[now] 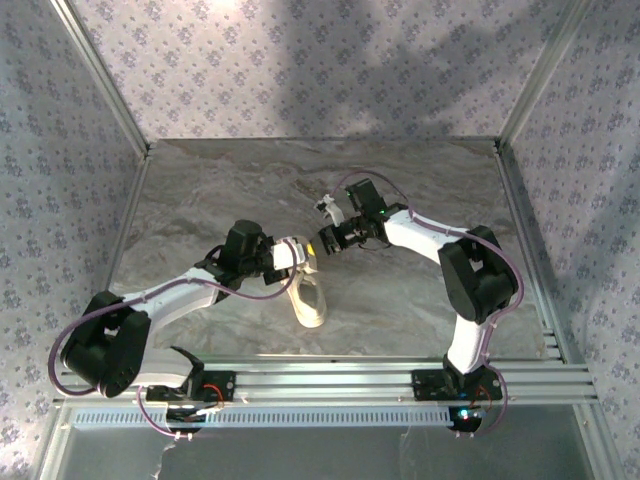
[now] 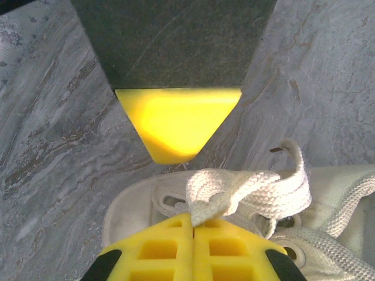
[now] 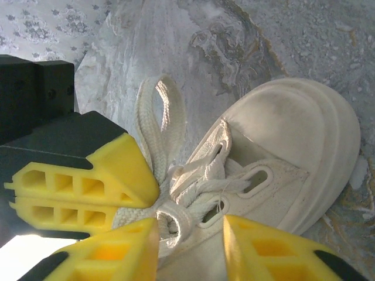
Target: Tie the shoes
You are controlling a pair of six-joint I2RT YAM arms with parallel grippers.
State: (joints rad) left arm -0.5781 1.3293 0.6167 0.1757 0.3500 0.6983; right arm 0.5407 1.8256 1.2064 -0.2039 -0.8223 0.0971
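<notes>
The small lace loop is out past the open fingers of my right gripper, so next I move in closer and pinch the loop [image 3: 170,209] next to my left gripper's fingers.
The cream-white sneaker [image 1: 312,300] lies mid-table, its toe [image 3: 293,140] toward the far side in the right wrist view. My left gripper [image 2: 193,218] is shut, pinching a bunched white lace [image 2: 246,193] at its yellow tips just over the eyelets. Seen from the right wrist, those left fingers [image 3: 88,181] press against the lace beside a standing loop [image 3: 161,117]. My right gripper [image 3: 190,225] is open, its fingers pointing toward the knotted lace crossing [image 3: 176,219] above the tongue, still short of it. From above, both grippers [image 1: 300,255] [image 1: 325,240] meet over the shoe's laces.
The shoe rests on a grey marbled tabletop [image 1: 420,200]. Patterned walls and metal frame posts [image 1: 520,100] enclose the back and sides. An aluminium rail [image 1: 330,380] runs along the near edge by the arm bases.
</notes>
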